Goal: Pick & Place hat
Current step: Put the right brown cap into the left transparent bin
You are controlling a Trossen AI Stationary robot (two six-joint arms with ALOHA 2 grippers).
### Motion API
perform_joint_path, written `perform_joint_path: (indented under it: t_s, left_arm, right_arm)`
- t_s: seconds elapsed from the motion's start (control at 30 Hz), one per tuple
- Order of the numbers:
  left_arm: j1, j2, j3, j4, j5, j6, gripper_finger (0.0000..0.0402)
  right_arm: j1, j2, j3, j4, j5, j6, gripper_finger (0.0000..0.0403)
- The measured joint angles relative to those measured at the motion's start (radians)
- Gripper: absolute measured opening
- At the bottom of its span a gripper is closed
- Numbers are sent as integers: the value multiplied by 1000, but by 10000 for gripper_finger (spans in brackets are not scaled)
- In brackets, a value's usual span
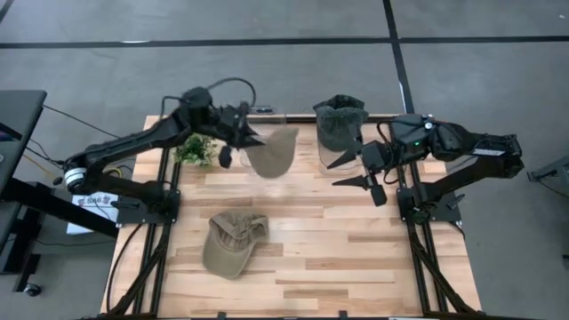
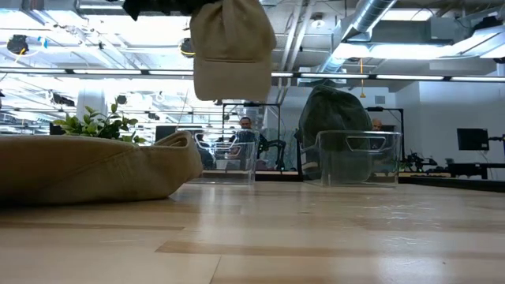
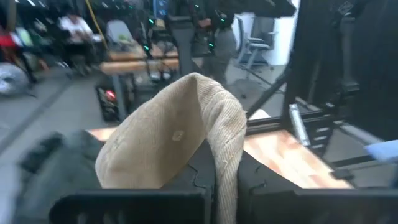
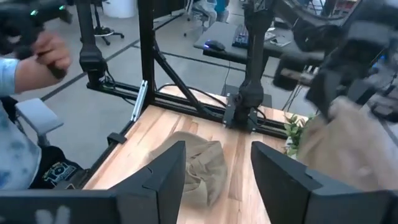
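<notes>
Next, I let go of the tan hat with my left gripper at the far end of the clear bin (image 1: 267, 125) nearest the green plant.
A tan hat (image 1: 274, 151) hangs in the air over the table's far middle, with my left gripper (image 1: 250, 140) shut on it. In the low view the tan hat (image 2: 231, 47) dangles high above the tabletop. An olive hat (image 1: 233, 242) lies flat on the table nearer the front. A dark green hat (image 1: 340, 123) sits in a clear bin at the far right. My right gripper (image 1: 363, 185) hovers open above the table's right side, with nothing between its fingers (image 4: 166, 177); the olive hat (image 4: 202, 165) lies below and beyond them. My left gripper pinches a folded edge of the tan hat (image 3: 225, 163) between its two fingers. The fingers come in about level from the table's left side. The hat is lifted clear of the table, its crown (image 3: 165, 140) bulging out beyond the fingers and sagging below them.
A second clear bin (image 2: 227, 160) stands at the far middle, beside the bin with the green hat (image 2: 357, 158). A small green plant (image 1: 197, 148) sits at the far left. Black frame rails run along both table sides. A person's hand (image 4: 43, 53) shows beyond the table.
</notes>
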Motion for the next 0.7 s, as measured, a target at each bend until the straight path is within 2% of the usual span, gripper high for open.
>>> perform_joint_path:
  t_s: [0.3,0.5,0.7]
  left_arm:
    - [174,-22,0,-1,34,169,13]
    - [285,37,0,4,123,242,13]
    - [348,133,0,12,207,264,12]
  right_arm:
    - [-1,44,0,-56,0,26,158]
    - [-1,88,0,-68,1,77,157]
    - [-1,105,0,-75,0,98,156]
